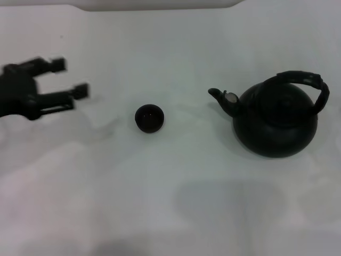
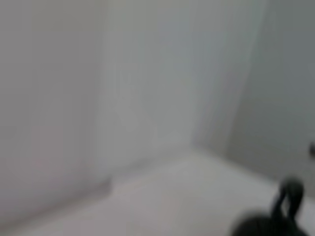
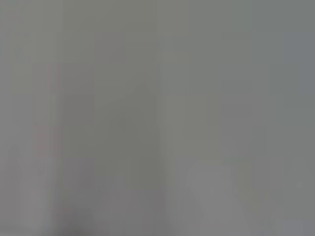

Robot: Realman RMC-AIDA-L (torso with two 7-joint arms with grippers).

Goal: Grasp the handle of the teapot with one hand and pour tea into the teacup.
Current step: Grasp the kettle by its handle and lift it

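Note:
The black teapot is the next thing my right gripper needs to go to, and there it should close on the handle's rear end [image 1: 324, 95], opposite the spout.
The black teapot [image 1: 275, 120] stands on the white table at the right, its spout pointing left toward the teacup. Its black arched handle [image 1: 306, 81] spans the top. The small dark teacup [image 1: 149, 118] stands near the middle, left of the spout. My left gripper [image 1: 72, 78] is open and empty at the far left, well left of the teacup, fingers pointing right. The teapot also shows in the left wrist view [image 2: 268, 225], with its handle [image 2: 288, 196], at the lower corner. My right gripper is out of view; the right wrist view shows only a plain grey surface.
The white table [image 1: 176, 202] spreads all around the two objects. Its far edge [image 1: 160, 8] runs along the top of the head view. A pale wall fills most of the left wrist view.

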